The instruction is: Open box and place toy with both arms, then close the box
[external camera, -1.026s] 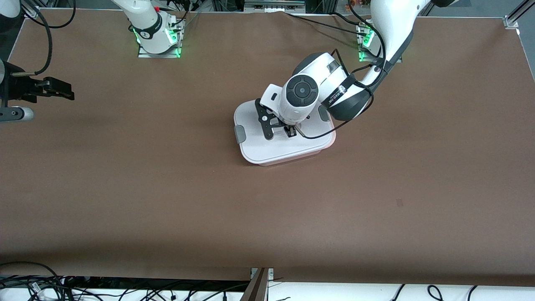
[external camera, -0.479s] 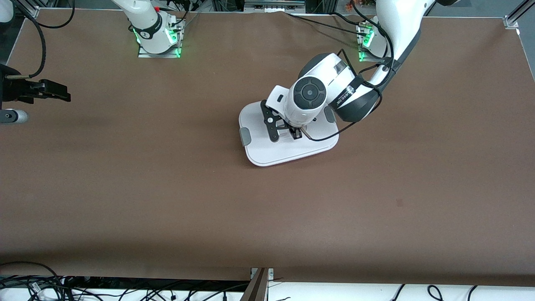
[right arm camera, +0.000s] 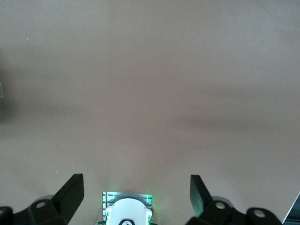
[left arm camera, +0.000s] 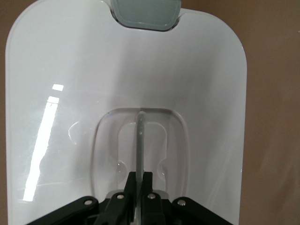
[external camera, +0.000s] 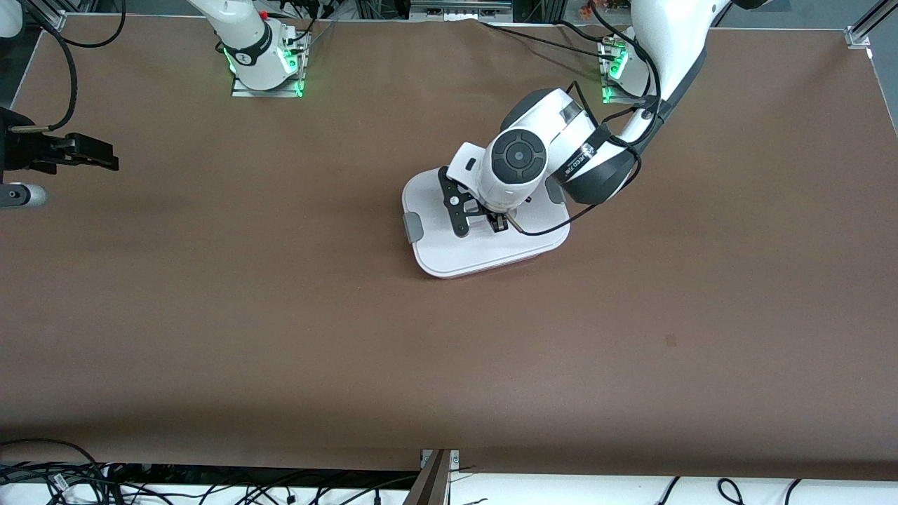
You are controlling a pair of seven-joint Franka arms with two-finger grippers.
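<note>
The robot's left gripper will release the white lid, which lies over the base now, squarely on top of the box's pale pink base (external camera: 485,205) (left arm camera: 140,152).
The box's white lid (external camera: 463,249) lies over the pale pink base (external camera: 519,261), of which only a thin strip shows at the edge nearest the front camera. Grey clips (external camera: 412,228) sit at its two ends. My left gripper (external camera: 494,223) is above the lid's middle, shut on the clear handle. In the left wrist view the lid (left arm camera: 70,93) fills the picture, with the handle (left arm camera: 140,136) pinched in my left gripper (left arm camera: 139,180) and one clip (left arm camera: 145,11) in sight. My right gripper (external camera: 105,156) waits open and empty over the right arm's end of the table; it also shows in the right wrist view (right arm camera: 135,180). The toy is out of view.
The brown table (external camera: 280,315) stretches around the box. The right arm's base (external camera: 265,63) and the left arm's base (external camera: 621,66) stand at the edge farthest from the front camera. Cables lie off the table's near edge.
My left gripper and the lid have shifted a little toward the left arm's end, and less of the pink base shows. My right gripper has drawn back slightly toward the table's end.
</note>
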